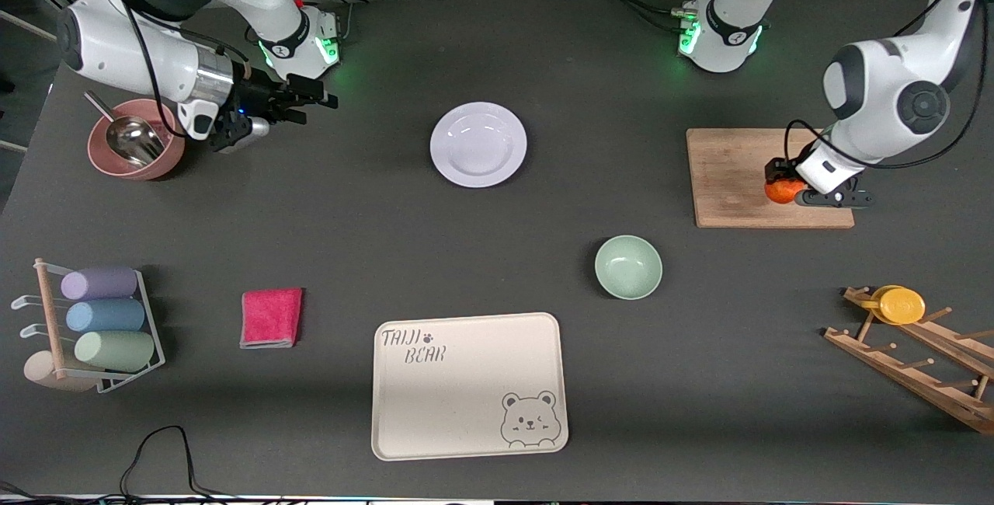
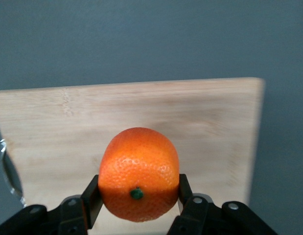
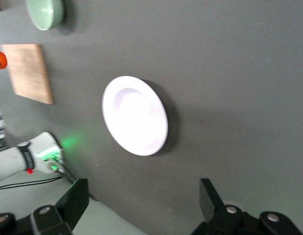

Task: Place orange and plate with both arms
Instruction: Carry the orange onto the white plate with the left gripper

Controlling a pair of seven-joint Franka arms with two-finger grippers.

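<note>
My left gripper has the orange. It will let go of it in the middle of the white plate [image 1: 480,149]. The orange is now held up above the cutting board.
The orange [image 1: 783,192] is held well above the wooden cutting board [image 1: 730,179]. My left gripper [image 1: 786,181] is shut on the orange. In the left wrist view the orange [image 2: 139,169] sits between the two black fingers [image 2: 91,198], and my left gripper [image 2: 138,195] is well above the board [image 2: 141,105]. The white plate [image 1: 478,144] lies flat at mid-table. My right gripper [image 1: 314,98] is open and empty, up over the table between the plate and a pink bowl. The right wrist view shows the plate [image 3: 135,115] some way off from my right gripper [image 3: 143,196].
A mint-green bowl [image 1: 628,266] and a beige bear tray [image 1: 466,404] lie nearer the camera than the plate. A pink bowl with a metal scoop [image 1: 136,149], a pink cloth [image 1: 270,318] and a cup rack [image 1: 101,326] are at the right arm's end. A wooden rack holds a yellow cup [image 1: 901,304].
</note>
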